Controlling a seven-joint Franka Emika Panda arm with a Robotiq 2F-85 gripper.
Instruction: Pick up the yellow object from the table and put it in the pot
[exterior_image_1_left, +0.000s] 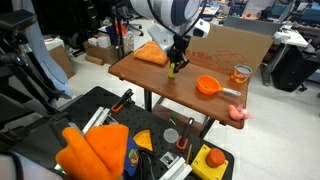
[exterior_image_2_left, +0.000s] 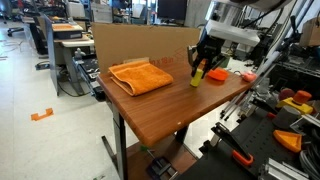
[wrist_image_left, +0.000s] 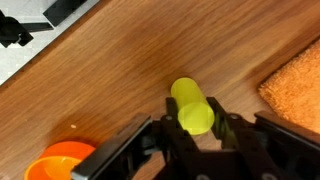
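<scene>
I should let go of the yellow object, now low over the table's middle, with my gripper so that it stands on the bottom of the orange pot (exterior_image_1_left: 204, 87) (wrist_image_left: 55, 167), close to the middle of the pot.
The yellow object (wrist_image_left: 190, 105) is a small yellow-green cylinder standing on the brown wooden table (exterior_image_1_left: 200, 62). My gripper (wrist_image_left: 195, 128) has its two fingers tight against the cylinder's sides, at table height. In both exterior views the gripper (exterior_image_1_left: 174, 66) (exterior_image_2_left: 199, 73) is low over the table's middle with the cylinder (exterior_image_1_left: 172, 71) (exterior_image_2_left: 197, 77) between its fingers. The orange pot (exterior_image_1_left: 207, 86) stands on the table a short way from the gripper; its rim shows in the wrist view (wrist_image_left: 60, 160) and it is partly hidden behind the gripper in an exterior view (exterior_image_2_left: 216, 74).
A folded orange cloth (exterior_image_1_left: 151, 54) (exterior_image_2_left: 142, 75) (wrist_image_left: 298, 85) lies on the table near the gripper. A metal can (exterior_image_1_left: 241, 74) and a pink object (exterior_image_1_left: 238, 113) stand past the pot. A cardboard panel (exterior_image_2_left: 140, 42) backs the table. Tools and orange items lie on a lower black surface (exterior_image_1_left: 130, 150).
</scene>
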